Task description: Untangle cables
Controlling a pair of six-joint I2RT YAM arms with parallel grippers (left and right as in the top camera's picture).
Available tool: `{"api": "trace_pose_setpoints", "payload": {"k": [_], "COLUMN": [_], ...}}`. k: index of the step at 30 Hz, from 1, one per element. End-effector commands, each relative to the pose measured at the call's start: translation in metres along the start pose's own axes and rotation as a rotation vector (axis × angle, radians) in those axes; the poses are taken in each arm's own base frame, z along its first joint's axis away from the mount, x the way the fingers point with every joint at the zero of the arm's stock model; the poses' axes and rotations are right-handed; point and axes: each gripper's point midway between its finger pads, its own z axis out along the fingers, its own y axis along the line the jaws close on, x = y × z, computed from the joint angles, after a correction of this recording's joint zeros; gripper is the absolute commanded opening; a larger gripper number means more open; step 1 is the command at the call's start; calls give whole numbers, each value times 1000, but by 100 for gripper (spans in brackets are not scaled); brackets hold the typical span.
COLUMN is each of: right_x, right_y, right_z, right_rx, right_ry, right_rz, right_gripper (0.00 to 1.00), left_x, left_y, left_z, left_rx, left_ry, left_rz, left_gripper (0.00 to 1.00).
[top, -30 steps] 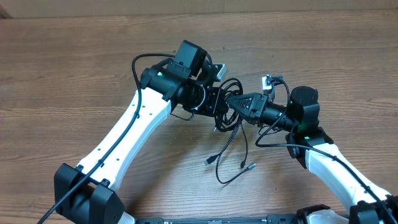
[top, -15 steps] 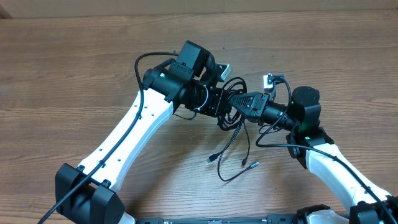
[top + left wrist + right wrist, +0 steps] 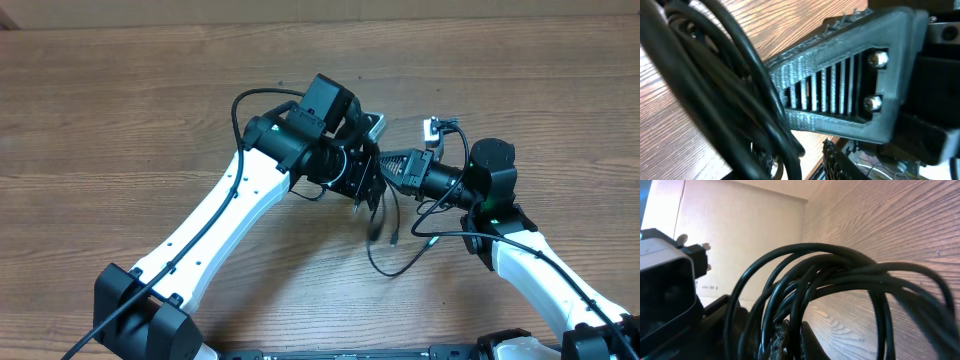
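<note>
The right gripper is shut on the clumped bundle and the left gripper is already open close to it, so the left gripper will next close on the loops (image 3: 800, 277) while the right gripper holds the bundle.
The cables (image 3: 396, 222) are a bundle of thin black cords held up between my two grippers at the table's middle, with loose ends and a loop hanging toward the wood. My left gripper (image 3: 367, 185) is open close to the bundle on the left. My right gripper (image 3: 385, 165) is shut on it from the right, nearly touching the left one. In the left wrist view the cables (image 3: 740, 100) cross the left half in front of my left gripper (image 3: 805, 165), with the right gripper's ribbed finger (image 3: 840, 95) just behind. In the right wrist view the looped cables (image 3: 830, 275) pass between the right gripper's fingers (image 3: 790, 340).
The wooden table (image 3: 120, 120) lies under both arms. The arms' own thicker black cables (image 3: 245, 100) arch above the left arm and beside the right wrist (image 3: 440, 215). A beige wall (image 3: 740, 220) shows in the right wrist view.
My left gripper has moved right and toward the right gripper. The hanging ends, which hung spread above the table, have swung right and drawn together under the grippers.
</note>
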Motion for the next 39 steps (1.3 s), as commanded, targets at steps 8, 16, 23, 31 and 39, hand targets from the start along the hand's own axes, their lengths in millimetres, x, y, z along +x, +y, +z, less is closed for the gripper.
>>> {"api": "trace_pose_setpoints", "payload": {"k": [8,16,23,31,39], "right_x": [9,16,21,21,15], "right_y": [15,17,15,15,12], "right_z": [-1,-2,-3,-3,-2], "right_rx": [-54,-71,-72,-72,-52], "right_ry": [69,106,128,128,96], "right_rz": [-66,-82,-97,-103,-69], "right_gripper": [4,4,4,49,64], "left_x": [-6,-8,-6,-6,-9], "left_y": [24,76,99,79,32], "left_z": [-9,-23,-36,-26,-11], "left_rx": [-106,-403,-519,-392,-139], "left_ry": [-27,-59,-66,-61,-43], "left_rz": [-16,-35,-77,-103,-59], "left_gripper": [27,7,4,4,4]}}
